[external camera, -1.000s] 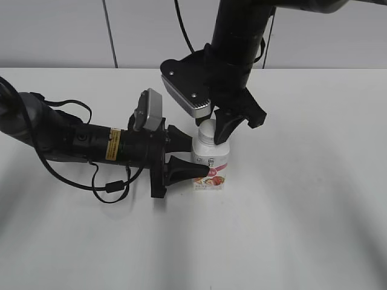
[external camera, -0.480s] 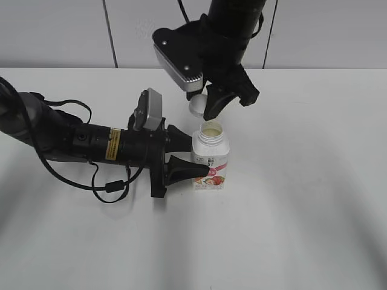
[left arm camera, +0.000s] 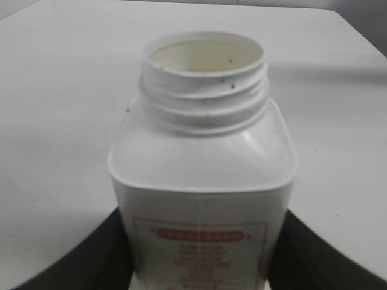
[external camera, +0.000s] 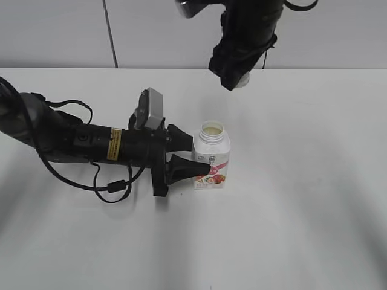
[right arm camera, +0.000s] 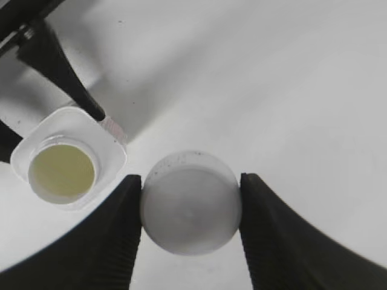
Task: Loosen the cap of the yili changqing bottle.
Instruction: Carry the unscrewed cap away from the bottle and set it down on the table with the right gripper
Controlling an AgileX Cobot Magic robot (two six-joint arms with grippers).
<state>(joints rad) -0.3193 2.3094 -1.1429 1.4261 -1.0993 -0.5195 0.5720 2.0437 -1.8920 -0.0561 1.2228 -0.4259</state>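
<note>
The white cap will go down from my right gripper onto the bare white table (external camera: 280,150) next to the yili changqing bottle.
The yili changqing bottle (external camera: 211,157) stands upright on the white table, its neck open and pale liquid showing inside. It fills the left wrist view (left arm camera: 202,157) and shows from above in the right wrist view (right arm camera: 63,163). My left gripper (external camera: 195,162) is shut on the bottle's body from the left, one black finger on each side (left arm camera: 202,266). My right gripper (right arm camera: 190,208) is shut on the white cap (right arm camera: 191,208), held high above the table, up and to the right of the bottle. In the exterior view the cap (external camera: 242,81) peeks out below the right gripper (external camera: 233,75).
The left arm with its cable (external camera: 109,184) lies low across the left half of the white table (external camera: 302,199). A grey wall (external camera: 338,36) runs behind the table's far edge.
My right gripper lifted the cap off the bottle's neck and carried it up and to the right. The bottle now stands open. The left gripper has kept its hold.
</note>
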